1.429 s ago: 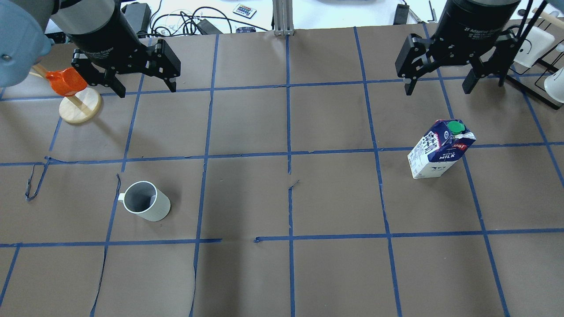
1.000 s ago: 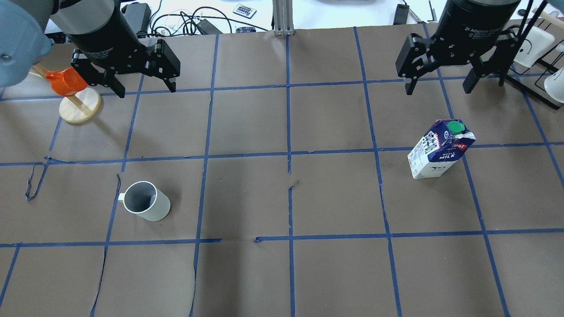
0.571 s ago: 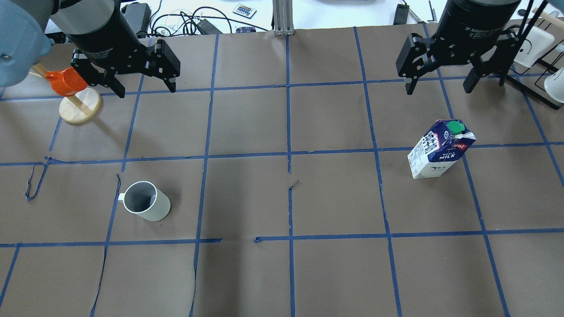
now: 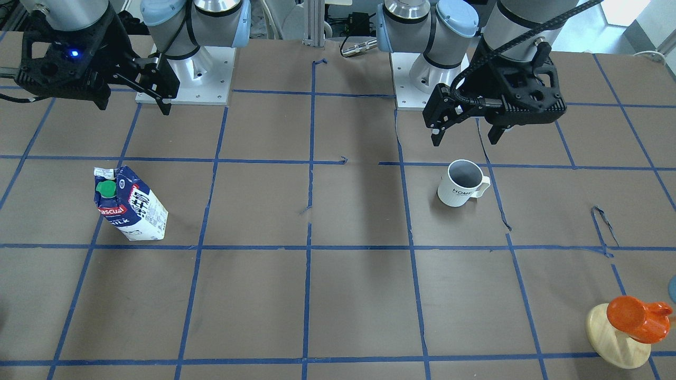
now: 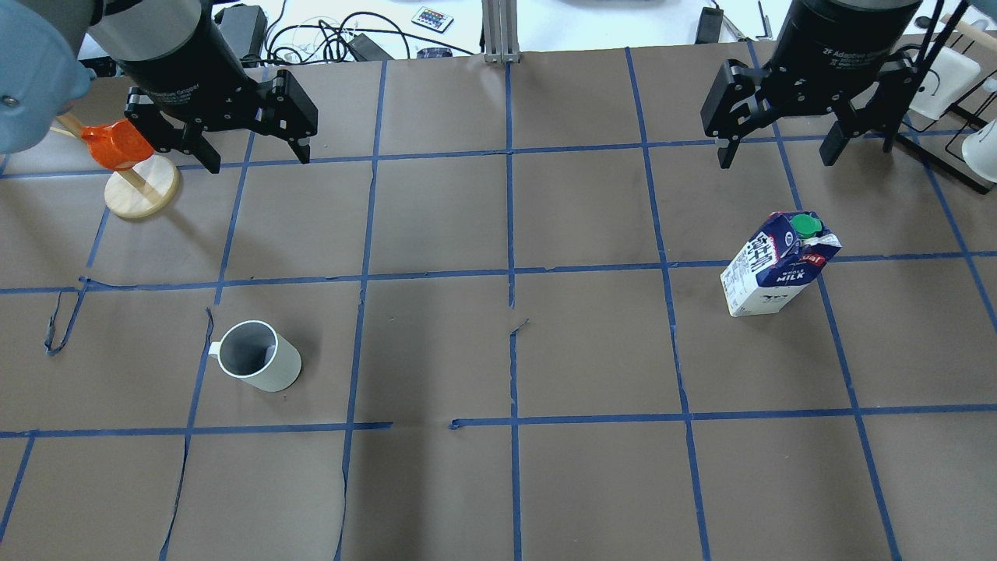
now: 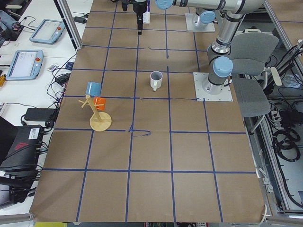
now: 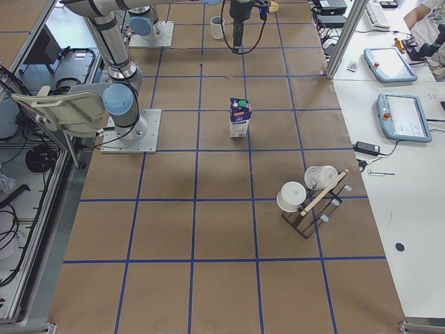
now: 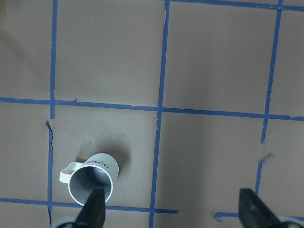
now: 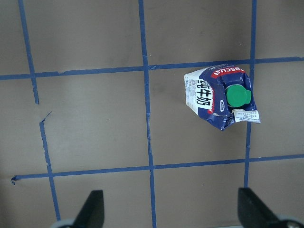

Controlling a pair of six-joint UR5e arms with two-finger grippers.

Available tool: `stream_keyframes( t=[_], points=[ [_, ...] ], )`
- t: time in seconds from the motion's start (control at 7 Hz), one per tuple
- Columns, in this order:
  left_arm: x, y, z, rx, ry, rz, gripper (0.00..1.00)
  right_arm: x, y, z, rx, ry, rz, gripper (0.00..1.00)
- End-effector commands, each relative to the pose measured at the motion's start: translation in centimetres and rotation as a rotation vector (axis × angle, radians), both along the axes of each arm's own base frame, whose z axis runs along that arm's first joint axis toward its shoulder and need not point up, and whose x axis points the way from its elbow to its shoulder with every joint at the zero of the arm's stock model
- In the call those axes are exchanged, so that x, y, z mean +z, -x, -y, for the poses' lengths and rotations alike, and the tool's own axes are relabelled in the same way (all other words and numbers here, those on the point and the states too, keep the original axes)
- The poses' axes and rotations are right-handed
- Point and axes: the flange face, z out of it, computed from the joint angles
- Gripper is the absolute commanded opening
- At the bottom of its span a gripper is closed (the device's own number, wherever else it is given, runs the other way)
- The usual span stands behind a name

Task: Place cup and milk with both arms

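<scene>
The milk's top end (image 4: 114, 190) (image 9: 232, 98) should be gripped next by my right gripper, which will go to the milk and close across it with a finger on either side of the green cap.
The cup (image 5: 257, 366), a white mug marked "HOME", stands upright on the left half of the table; it also shows in the front view (image 4: 460, 183) and the left wrist view (image 8: 90, 180). The milk (image 5: 779, 265), a navy and white carton with a green cap, stands upright on the right half, also in the front view (image 4: 129, 205) and the right wrist view (image 9: 218, 97). My left gripper (image 5: 257, 160) hangs open and empty high above the table, beyond the cup. My right gripper (image 5: 775, 160) hangs open and empty, beyond the milk.
An orange cup on a wooden stand (image 5: 128, 167) stands at the far left, well away from my left gripper. A black rack with white mugs (image 5: 946, 86) stands at the far right. The blue tape lines on the table are broken and peeling near the cup (image 5: 209, 327). The arm bases (image 4: 185, 79) sit at the table's near edge.
</scene>
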Motion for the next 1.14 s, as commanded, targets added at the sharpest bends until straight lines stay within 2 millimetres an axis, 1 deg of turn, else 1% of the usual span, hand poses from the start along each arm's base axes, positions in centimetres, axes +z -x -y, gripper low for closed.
stream_keyframes(
  t=[0.0, 0.29, 0.71, 0.86, 1.0],
  points=[
    [-0.03, -0.05, -0.02, 0.001, -0.003, 0.000, 1.00, -0.03, 0.04, 0.00, -0.001, -0.002, 0.000, 1.00],
    [-0.04, 0.02, -0.16, 0.001, -0.009, 0.001, 1.00, -0.14, 0.04, -0.06, -0.001, -0.008, 0.000, 1.00],
    [-0.03, -0.05, -0.94, 0.000, -0.044, 0.016, 1.00, -0.16, 0.18, -0.04, -0.003, -0.010, 0.002, 1.00],
    [-0.15, -0.20, -0.76, 0.001, -0.044, 0.016, 1.00, -0.23, 0.42, 0.07, -0.002, -0.012, 0.001, 1.00],
    [-0.97, -0.26, -0.93, 0.004, -0.061, 0.014, 1.00, -0.16, 0.42, 0.02, -0.004, -0.010, 0.000, 1.00]
  ],
)
